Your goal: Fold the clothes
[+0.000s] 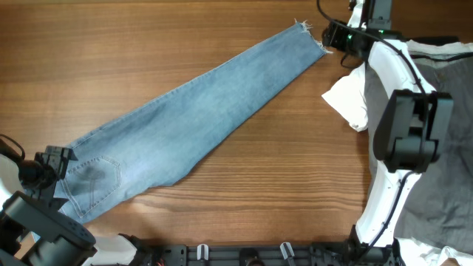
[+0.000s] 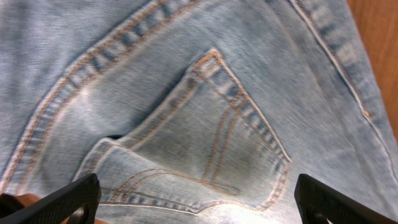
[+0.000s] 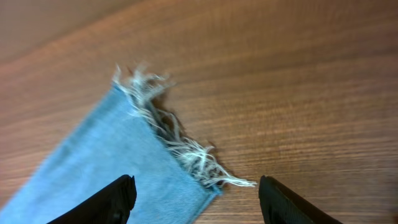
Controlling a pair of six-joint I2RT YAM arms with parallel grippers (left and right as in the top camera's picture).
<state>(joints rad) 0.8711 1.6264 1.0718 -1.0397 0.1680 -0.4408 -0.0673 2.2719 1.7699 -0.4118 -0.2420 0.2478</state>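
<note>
Next, my right gripper grabs the light blue jeans by the frayed hem's corner (image 1: 321,52) (image 3: 206,188) nearest the white cloth.
The light blue jeans (image 1: 192,118) lie folded lengthwise, running diagonally from the waist at the lower left to the frayed hems (image 1: 314,41) at the upper right. My left gripper (image 1: 55,166) is open over the waist end; the left wrist view shows its fingers (image 2: 196,199) spread above a stitched back pocket (image 2: 205,137). My right gripper (image 1: 341,38) is open by the hem end; in the right wrist view its fingers (image 3: 196,199) straddle the hem corner with whitish fringe (image 3: 180,146).
A white cloth (image 1: 347,100) and a dark grey garment (image 1: 443,148) lie at the right, partly under the right arm (image 1: 403,133). The wooden table (image 1: 281,185) extends all round the jeans.
</note>
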